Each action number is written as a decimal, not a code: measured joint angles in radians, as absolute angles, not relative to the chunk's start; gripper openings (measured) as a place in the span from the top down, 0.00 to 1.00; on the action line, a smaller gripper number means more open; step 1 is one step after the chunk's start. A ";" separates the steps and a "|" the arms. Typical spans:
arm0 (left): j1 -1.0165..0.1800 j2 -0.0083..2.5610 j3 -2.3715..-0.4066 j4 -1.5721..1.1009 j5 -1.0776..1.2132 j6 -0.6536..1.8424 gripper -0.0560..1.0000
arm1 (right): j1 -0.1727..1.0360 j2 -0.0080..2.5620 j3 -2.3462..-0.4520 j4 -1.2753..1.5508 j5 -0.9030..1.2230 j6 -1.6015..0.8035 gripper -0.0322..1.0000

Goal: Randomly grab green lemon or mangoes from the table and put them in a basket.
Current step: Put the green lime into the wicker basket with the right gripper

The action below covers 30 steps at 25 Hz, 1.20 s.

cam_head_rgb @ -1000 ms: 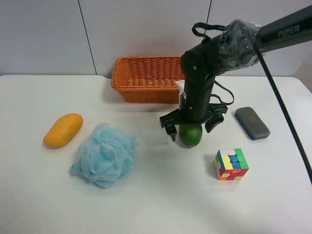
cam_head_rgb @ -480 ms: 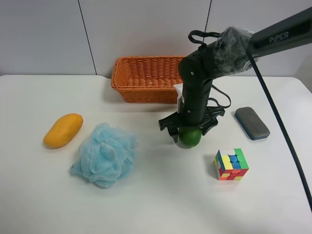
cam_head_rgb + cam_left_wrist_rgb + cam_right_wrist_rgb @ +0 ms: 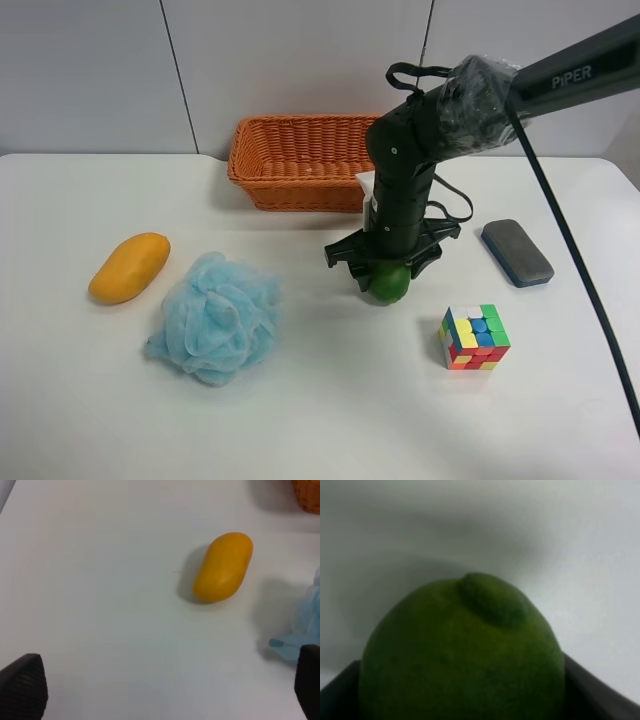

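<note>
My right gripper is going to release the green lemon inside the wicker basket's end [image 3: 374, 164] that sits nearest to the dark grey block.
The green lemon [image 3: 390, 285] lies on the white table [image 3: 300, 420] right of centre, in front of the wicker basket [image 3: 290, 190]. My right gripper [image 3: 385, 274] points down over the lemon and is shut on it. In the right wrist view the lemon [image 3: 465, 660] fills the space between the dark fingers [image 3: 335, 695]. I cannot tell whether it is touching the table. The yellow-orange mango [image 3: 129, 267] lies at the far left. In the left wrist view the mango [image 3: 223, 566] lies ahead of my open, empty left gripper [image 3: 165, 690].
A fluffy light blue bath pouf [image 3: 215, 315] sits between mango and lemon. A multicoloured puzzle cube [image 3: 475, 338] stands close to the lemon. A dark grey block [image 3: 517, 252] lies beside them. The basket's corner [image 3: 307, 492] shows in the left wrist view.
My right gripper's fingers have closed from wide apart onto the green lemon, and the wrist has shifted slightly. The mango, pouf and cube have not moved.
</note>
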<state>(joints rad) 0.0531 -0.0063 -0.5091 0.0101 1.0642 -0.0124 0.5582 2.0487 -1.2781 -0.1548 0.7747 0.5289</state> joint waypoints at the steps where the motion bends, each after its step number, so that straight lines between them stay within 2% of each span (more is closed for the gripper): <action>1: 0.053 -0.006 -0.509 0.010 1.064 -0.012 0.01 | 0.558 2.046 -1.278 -0.154 0.775 0.529 0.33; 7: 0.053 -0.006 -0.509 0.010 1.064 -0.012 0.01 | 0.558 1.921 -1.278 -0.147 0.751 0.529 0.33; 14: 0.053 -0.006 -0.509 0.010 1.064 -0.012 0.01 | 0.555 1.748 -1.278 -0.218 0.605 0.547 0.33; 30: 0.053 -0.006 -0.509 0.009 1.064 -0.012 0.01 | 0.358 1.902 -1.278 -0.305 0.064 0.611 0.33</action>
<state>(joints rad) 0.0531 -0.0063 -0.5091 0.0092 1.0642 -0.0124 0.3576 1.9023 -1.2781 -0.3051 0.0637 0.6112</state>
